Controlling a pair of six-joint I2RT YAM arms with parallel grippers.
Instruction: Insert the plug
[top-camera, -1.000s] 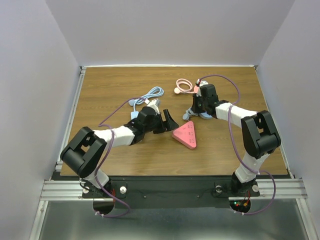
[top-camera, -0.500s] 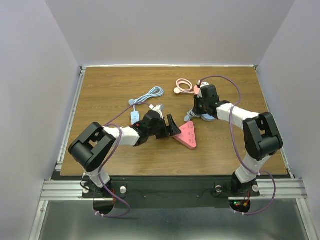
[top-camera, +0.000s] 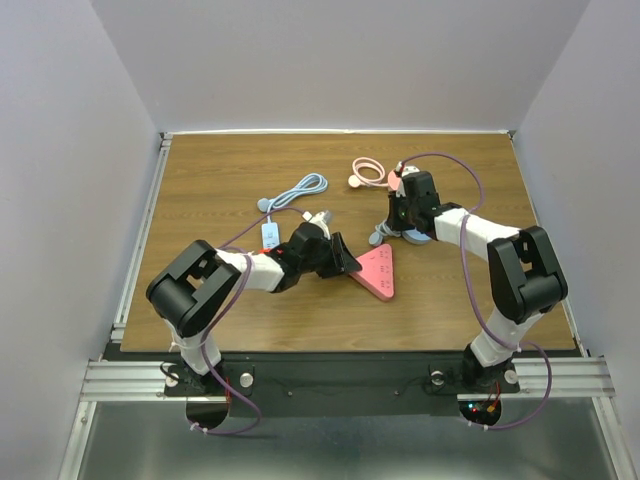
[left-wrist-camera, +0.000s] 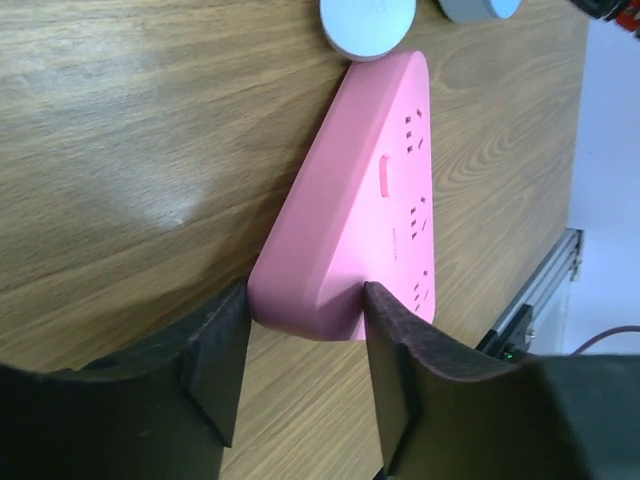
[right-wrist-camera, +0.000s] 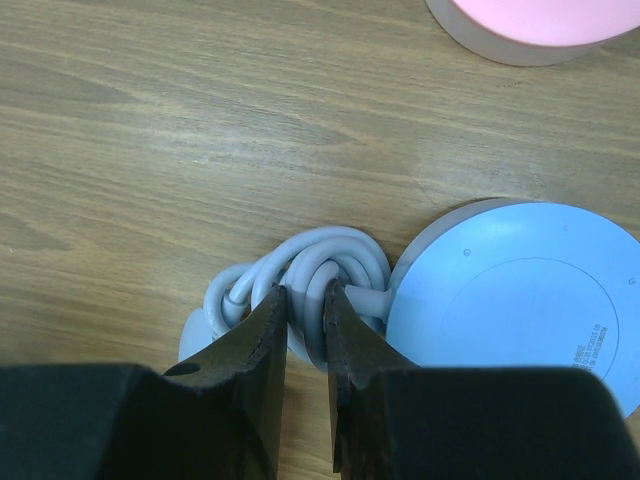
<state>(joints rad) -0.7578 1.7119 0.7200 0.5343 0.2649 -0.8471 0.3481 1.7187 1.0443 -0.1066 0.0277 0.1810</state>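
I need to use my left gripper to set the pink power strip down on the table (top-camera: 333, 244) between the white adapter and the grey cable and let go of it there.
A pink triangular power strip (top-camera: 375, 270) lies on the wooden table; in the left wrist view (left-wrist-camera: 380, 190) its socket holes face up. My left gripper (top-camera: 345, 262) straddles its narrow left end, and both fingers touch its sides (left-wrist-camera: 305, 340). My right gripper (top-camera: 396, 224) is shut on a strand of a coiled pale grey cable (right-wrist-camera: 320, 260); the fingertips (right-wrist-camera: 305, 320) pinch it beside a round pale blue puck (right-wrist-camera: 520, 300). I cannot make out the plug's prongs.
A pink coiled cable (top-camera: 368, 172) with a round pink puck (right-wrist-camera: 540, 25) lies behind the right gripper. A light blue cable (top-camera: 300, 190) and a white adapter (top-camera: 270, 235) lie behind the left arm. Two round pucks (left-wrist-camera: 367, 25) sit just beyond the strip's far corner.
My left gripper has moved right along the table to the power strip's end and its jaws have narrowed onto it. The right gripper has hardly moved.
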